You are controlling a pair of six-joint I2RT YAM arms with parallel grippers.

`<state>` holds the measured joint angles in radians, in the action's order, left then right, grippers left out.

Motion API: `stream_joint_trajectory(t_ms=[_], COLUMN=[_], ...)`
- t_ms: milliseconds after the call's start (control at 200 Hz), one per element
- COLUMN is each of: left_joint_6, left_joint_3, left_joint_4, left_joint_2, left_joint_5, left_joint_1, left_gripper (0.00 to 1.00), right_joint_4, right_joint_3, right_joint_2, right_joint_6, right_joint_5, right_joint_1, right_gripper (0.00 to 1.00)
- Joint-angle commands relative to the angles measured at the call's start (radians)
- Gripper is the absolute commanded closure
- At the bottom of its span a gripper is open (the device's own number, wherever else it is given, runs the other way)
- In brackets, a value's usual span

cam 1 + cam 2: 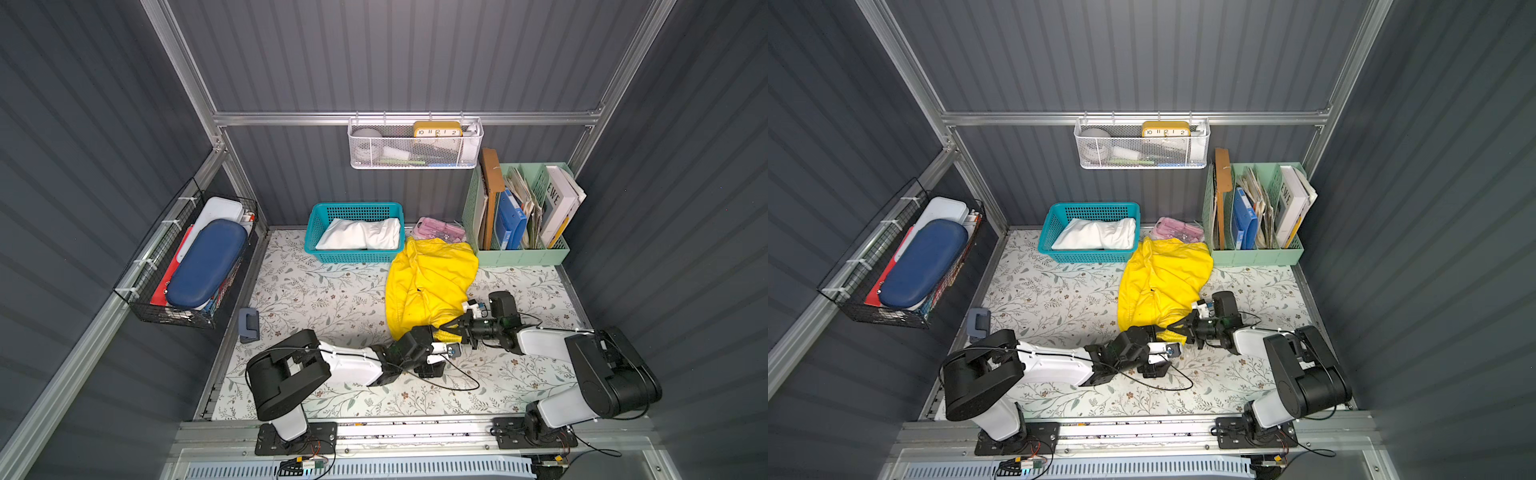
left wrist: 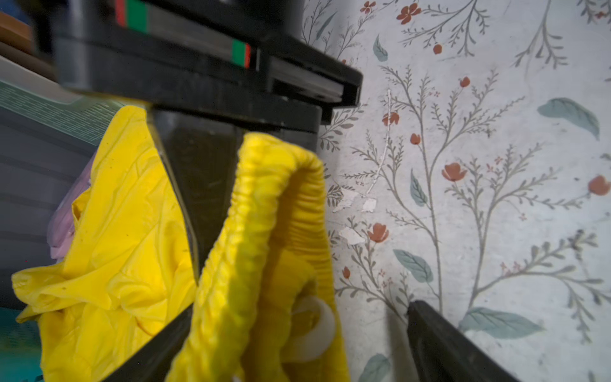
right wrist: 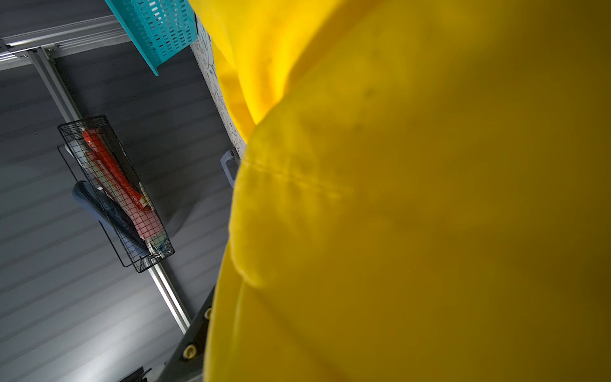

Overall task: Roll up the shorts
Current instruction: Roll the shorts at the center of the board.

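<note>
The waistband is bunched up around the drawstring, so the robot's left gripper will take the waistband's edge (image 2: 283,149) and help lay it down wide before the robot rolls the yellow shorts.
The yellow shorts (image 1: 428,282) (image 1: 1163,278) lie crumpled on the floral mat, right of centre. Their near end is lifted between the two grippers. My right gripper (image 1: 452,326) (image 1: 1180,324) is shut on the yellow shorts at the gathered waistband (image 2: 264,198). Yellow cloth (image 3: 413,198) fills the right wrist view and hides its fingertips. My left gripper (image 1: 434,332) (image 2: 301,306) is open, its jaws wide on either side of the waistband and the whitish drawstring (image 2: 317,327). The white shorts (image 1: 361,235) lie in the teal basket (image 1: 353,206) at the back.
A green file organiser (image 1: 519,253) stands at the back right, with a pink pouch (image 1: 440,228) beside it. A black wire basket (image 1: 187,266) hangs on the left wall. A grey hole punch (image 1: 248,324) sits at the mat's left edge. A cable (image 1: 457,382) loops near my left wrist.
</note>
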<state>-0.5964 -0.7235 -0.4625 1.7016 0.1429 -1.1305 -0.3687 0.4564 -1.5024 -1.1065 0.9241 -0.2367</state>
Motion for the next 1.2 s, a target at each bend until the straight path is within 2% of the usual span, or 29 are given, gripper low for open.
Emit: stream_joint_trajectory(t_ms=[0,130,225,295,345,420,430,440,645,700,745,790,880,990,1036,1096,1151,1196], left_joint_6=[0.051,0.099,0.113,0.125,0.138,0.150,0.150,0.151,0.135,0.138,0.141,0.141,0.142,0.152,0.158,0.159,0.160,0.160], left_joint_3=[0.009,0.000,0.001,0.001,0.000,0.003,0.003,0.003,-0.002,-0.002,-0.003,-0.003,-0.006,-0.021,-0.028,-0.043,-0.067,-0.088], left_joint_4=[-0.008,0.021,0.021,0.020,0.017,0.009,0.009,0.009,-0.014,-0.011,-0.007,-0.004,0.012,0.051,0.074,0.114,0.175,0.226], left_joint_2=[0.015,0.034,0.052,0.067,0.073,0.075,0.076,0.075,0.098,0.100,0.099,0.099,0.101,0.084,0.069,0.048,0.026,0.007], left_joint_5=[0.024,0.021,0.028,0.044,0.053,0.050,0.050,0.050,0.096,0.096,0.096,0.089,0.061,0.019,-0.006,-0.045,-0.099,-0.143], left_joint_1=[0.023,0.046,0.050,0.049,0.048,0.049,0.049,0.049,0.051,0.054,0.055,0.057,0.061,0.069,0.081,0.098,0.122,0.141], left_gripper=[0.16,0.45,0.50,0.42,0.22,0.09,0.03,0.01,0.03,0.13,0.34,0.49,0.67,0.85,1.00,1.00,1.00,1.00], right_joint_4=[-0.029,-0.029,-0.027,-0.033,-0.036,-0.035,-0.035,-0.035,-0.041,-0.041,-0.042,-0.045,-0.060,-0.055,-0.029,0.005,0.068,0.144], right_joint_3=[-0.012,-0.019,-0.022,-0.025,-0.027,-0.024,-0.024,-0.024,-0.027,-0.027,-0.027,-0.030,-0.033,-0.032,-0.025,-0.017,-0.004,0.012], right_joint_2=[-0.005,0.002,0.004,0.009,0.013,0.015,0.016,0.016,0.013,0.013,0.015,0.016,0.023,0.040,0.051,0.073,0.101,0.127], right_joint_6=[0.005,0.010,0.013,0.009,0.005,0.005,0.005,0.005,0.000,0.001,0.000,0.001,0.000,0.035,0.057,0.099,0.146,0.202], right_joint_5=[0.032,0.037,0.043,0.042,0.046,0.050,0.050,0.050,0.055,0.057,0.056,0.056,0.061,0.059,0.051,0.037,0.013,-0.012], right_joint_1=[0.016,0.028,0.035,0.040,0.043,0.045,0.045,0.045,0.045,0.045,0.045,0.046,0.046,0.046,0.046,0.046,0.048,0.048], right_gripper=[1.00,1.00,1.00,1.00,1.00,1.00,1.00,1.00,1.00,1.00,1.00,1.00,1.00,0.86,0.79,0.66,0.48,0.42])
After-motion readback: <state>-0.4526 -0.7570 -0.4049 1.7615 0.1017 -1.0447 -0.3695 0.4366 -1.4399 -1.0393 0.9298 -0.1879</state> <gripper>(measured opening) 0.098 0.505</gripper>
